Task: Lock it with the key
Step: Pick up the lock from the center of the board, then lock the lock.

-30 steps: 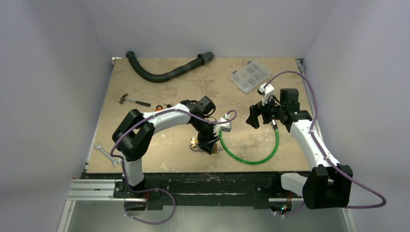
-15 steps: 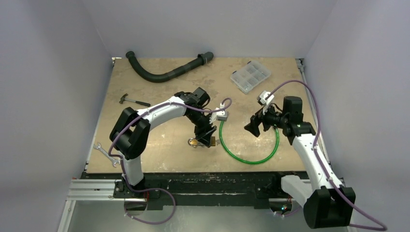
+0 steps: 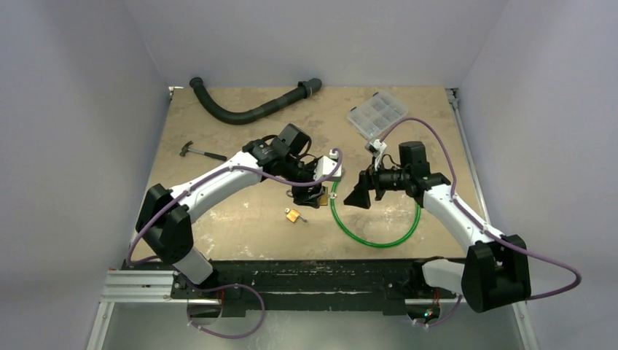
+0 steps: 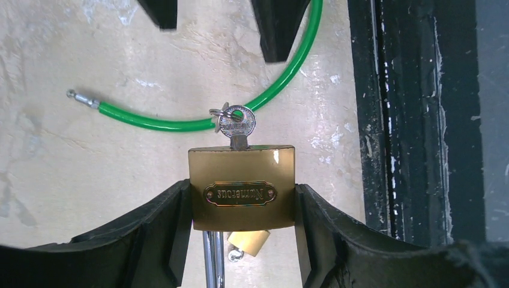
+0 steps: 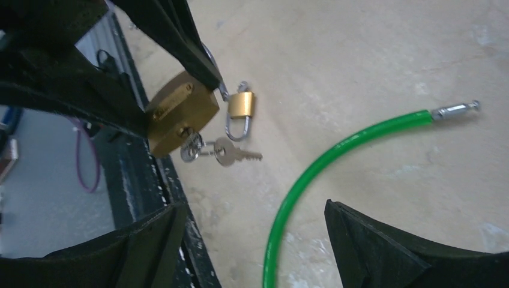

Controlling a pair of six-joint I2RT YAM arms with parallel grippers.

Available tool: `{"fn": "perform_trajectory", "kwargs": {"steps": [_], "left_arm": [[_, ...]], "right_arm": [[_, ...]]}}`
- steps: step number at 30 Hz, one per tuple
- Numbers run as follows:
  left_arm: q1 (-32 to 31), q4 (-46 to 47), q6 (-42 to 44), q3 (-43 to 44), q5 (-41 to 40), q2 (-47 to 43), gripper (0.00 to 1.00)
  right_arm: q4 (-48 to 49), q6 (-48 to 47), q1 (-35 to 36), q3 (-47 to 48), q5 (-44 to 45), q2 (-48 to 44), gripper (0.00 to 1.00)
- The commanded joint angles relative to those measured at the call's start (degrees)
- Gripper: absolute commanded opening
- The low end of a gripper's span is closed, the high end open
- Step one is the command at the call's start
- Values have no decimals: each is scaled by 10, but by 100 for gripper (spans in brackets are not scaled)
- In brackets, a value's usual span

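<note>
The large brass padlock, now held above the table, will be let go by my left gripper above the green cable (image 3: 335, 187), between the fingers of my right gripper.
My left gripper (image 4: 242, 187) is shut on a large brass padlock (image 4: 242, 171), clamping its body by the two sides and holding it above the table. A silver key (image 4: 236, 123) sits in its keyhole, and a second key (image 5: 237, 156) hangs from the same ring. The shackle points back toward the wrist. In the top view the left gripper (image 3: 307, 194) is near the table's middle. My right gripper (image 3: 358, 197) stands open just right of it, its fingers pointing at the lock. In the right wrist view the padlock (image 5: 180, 117) lies ahead of the open right gripper (image 5: 252, 207).
A small brass padlock (image 3: 293, 215) lies on the table below the held one. A green cable (image 3: 379, 237) curves under the right gripper. A black hose (image 3: 248, 109), a clear organiser box (image 3: 377, 114) and a hammer (image 3: 202, 152) lie further back. The black front rail (image 4: 414, 120) is close by.
The left arm has lifted the large padlock off the table and carried it back, uncovering the small padlock. The right gripper has swung left toward the lock, still open.
</note>
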Motion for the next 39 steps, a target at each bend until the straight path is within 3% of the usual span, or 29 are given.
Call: {"fn": "perform_trajectory", "kwargs": {"steps": [1, 6, 15, 21, 28, 36, 39], "left_arm": [[-22, 43, 41, -10, -33, -44, 0], [-49, 73, 51, -28, -80, -70, 0], [-79, 109, 58, -39, -115, -99, 0], [-91, 135, 70, -46, -133, -110, 0], [-100, 166, 81, -58, -154, -117, 0], [-103, 211, 58, -66, -191, -120, 0], [-103, 221, 46, -69, -201, -122, 0]], "right_arm": [[78, 109, 11, 40, -46, 20, 96], [76, 127, 25, 72, -86, 56, 99], [76, 146, 74, 91, -139, 105, 95], [131, 205, 82, 92, -174, 130, 92], [241, 310, 87, 73, -202, 150, 81], [377, 447, 87, 42, -221, 172, 59], [385, 456, 87, 34, -218, 171, 54]]}}
